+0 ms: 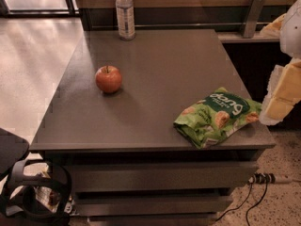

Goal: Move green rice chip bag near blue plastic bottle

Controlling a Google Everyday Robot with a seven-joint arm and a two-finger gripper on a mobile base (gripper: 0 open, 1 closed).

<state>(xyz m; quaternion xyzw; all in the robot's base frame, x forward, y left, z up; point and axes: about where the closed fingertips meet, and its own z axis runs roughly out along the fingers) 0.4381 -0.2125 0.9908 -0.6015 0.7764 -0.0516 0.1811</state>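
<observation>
Next, my gripper should go to the middle point(220, 117) of the green rice chip bag, by its dark-green logo patch, and close there.
The green rice chip bag point(217, 117) lies flat at the front right corner of the grey table point(155, 65), its dark-green logo patch facing up. The clear plastic bottle point(125, 13) stands upright at the table's far edge, left of centre, white cap on top. My gripper point(283, 95) shows as a white and pale-yellow shape at the right edge of the view, just right of the bag and off the table's side, not touching the bag. The bag and the bottle are far apart, at opposite ends of the table.
A red apple point(108, 78) sits on the left half of the table, between the bottle and the front edge. Drawers run below the tabletop. A black chair point(19, 173) is at the lower left. Cables and a power strip point(265, 178) lie on the floor at right.
</observation>
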